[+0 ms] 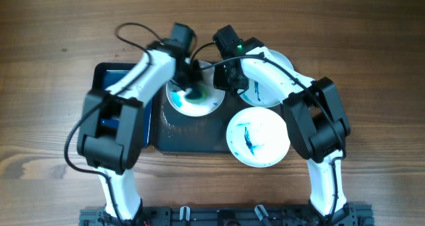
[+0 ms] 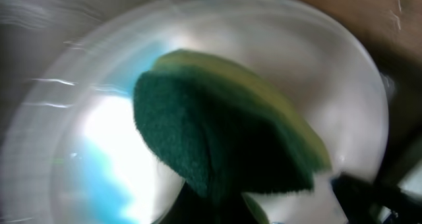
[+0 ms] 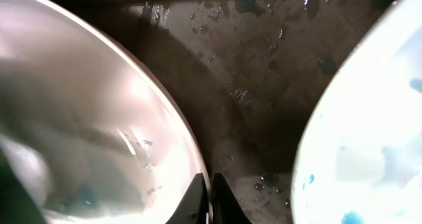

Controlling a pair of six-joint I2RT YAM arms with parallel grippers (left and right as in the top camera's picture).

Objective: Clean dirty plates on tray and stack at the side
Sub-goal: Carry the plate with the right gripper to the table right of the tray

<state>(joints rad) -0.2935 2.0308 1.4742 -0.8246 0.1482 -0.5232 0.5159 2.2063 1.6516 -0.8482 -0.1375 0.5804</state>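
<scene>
The teal-smeared plate is for my right gripper to set down. It will let go of it on the wooden table [image 1: 323,102] beside the grey tray, opposite the blue tray.
Three white plates lie on or over the dark grey tray [image 1: 192,136]. The left plate [image 1: 199,105] has teal smears. My left gripper [image 1: 188,88] is shut on a green-and-yellow sponge [image 2: 224,138] and presses it on that plate's face [image 2: 316,72]. My right gripper [image 1: 224,83] is shut on the same plate's rim [image 3: 178,125], its fingertips [image 3: 209,201] pinching the edge. A second streaked plate [image 1: 265,86] lies at the back right, also in the right wrist view [image 3: 369,132]. A third [image 1: 257,137] sits at the front right.
A narrower glossy blue tray [image 1: 113,100] lies left of the grey tray, partly under my left arm. The wet tray floor [image 3: 264,72] shows droplets between the plates. Bare wooden table [image 1: 372,40] surrounds everything.
</scene>
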